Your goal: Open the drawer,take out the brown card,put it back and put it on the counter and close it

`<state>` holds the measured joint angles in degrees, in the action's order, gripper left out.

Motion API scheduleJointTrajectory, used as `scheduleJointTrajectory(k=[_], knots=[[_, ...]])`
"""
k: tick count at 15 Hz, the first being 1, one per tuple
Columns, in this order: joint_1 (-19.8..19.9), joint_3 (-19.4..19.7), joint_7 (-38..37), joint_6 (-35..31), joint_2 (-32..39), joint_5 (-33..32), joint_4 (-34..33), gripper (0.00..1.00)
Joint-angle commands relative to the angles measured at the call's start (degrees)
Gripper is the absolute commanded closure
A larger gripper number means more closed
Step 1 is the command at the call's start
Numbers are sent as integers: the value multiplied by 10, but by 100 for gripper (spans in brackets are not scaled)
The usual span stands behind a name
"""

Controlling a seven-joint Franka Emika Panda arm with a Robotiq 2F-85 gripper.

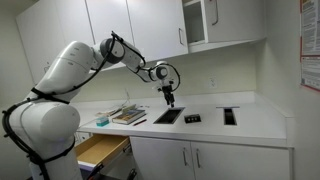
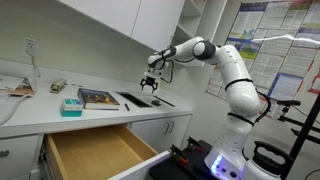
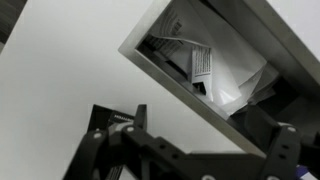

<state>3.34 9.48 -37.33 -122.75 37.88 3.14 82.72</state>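
Observation:
I need to close my gripper on the body of the red pen (image 1: 140,122), which lies on the counter between the stack of books and the near cutout.
My gripper (image 1: 168,98) hangs open a little above the white counter (image 1: 255,122), over the edge of a dark cutout (image 1: 167,116). In the wrist view its fingers (image 3: 136,116) stand wide apart with nothing between them, above the counter (image 3: 70,90) and the cutout's rim (image 3: 190,95). A small dark box lies on the counter between the two cutouts, right of the gripper. The drawer (image 2: 95,152) stands pulled open below the counter, its wooden inside bare; it also shows in an exterior view as the drawer (image 1: 101,150).
A book and a teal box (image 2: 71,105) lie on the counter above the drawer. A second cutout (image 1: 230,116) sits further along. Papers (image 3: 205,65) lie inside the near cutout. Wall cabinets (image 1: 150,25) hang overhead.

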Motion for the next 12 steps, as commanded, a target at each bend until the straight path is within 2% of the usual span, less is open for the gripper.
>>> scheduleJointTrajectory(k=[1,3,6,9,12], knots=[[-43,-5,17,-13,-54,-34,84,0],[-66,-13,32,-29,-70,-55,122,0],[-81,-42,91,-32,-90,-59,166,0],[-86,-62,157,-15,-105,-59,191,0],[-73,-86,243,10,-118,-44,202,0]])
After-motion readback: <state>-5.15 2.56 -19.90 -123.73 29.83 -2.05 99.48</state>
